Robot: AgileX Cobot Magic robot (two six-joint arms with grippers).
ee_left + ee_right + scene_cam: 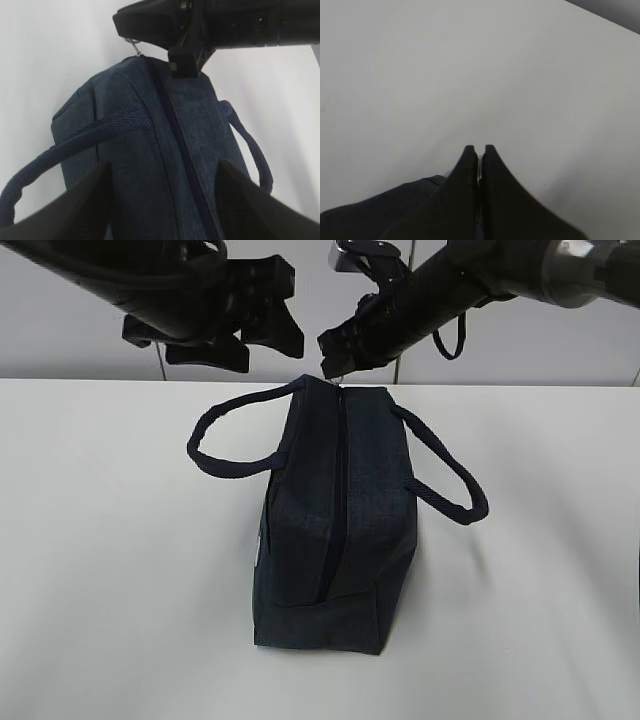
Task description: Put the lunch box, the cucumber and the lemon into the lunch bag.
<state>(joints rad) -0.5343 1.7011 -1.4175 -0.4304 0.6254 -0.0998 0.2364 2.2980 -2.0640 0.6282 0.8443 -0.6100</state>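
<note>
I will pinch the fabric (318, 408) beside the zipper with my left gripper before unzipping, because the lunch bag stands loose while my right gripper has the zipper's ring pull.
The dark navy lunch bag (375, 490) stands on the white table with its top zipper (340, 490) running away from the camera, and the zipper looks closed. My right gripper (335, 360) is at the bag's far end, shut on the metal ring pull (134, 46). In the right wrist view the right gripper's (480, 148) fingers are pressed together with a thin metal sliver between them. My left gripper (268, 355) hovers open above the bag's far left. In the left wrist view the left gripper (163, 167) straddles the bag (125, 165). The lunch box, cucumber and lemon are out of view.
The bag's two loop handles (225, 455) (450, 485) hang out to either side. The white table (100, 540) runs back to a pale wall behind the arms.
</note>
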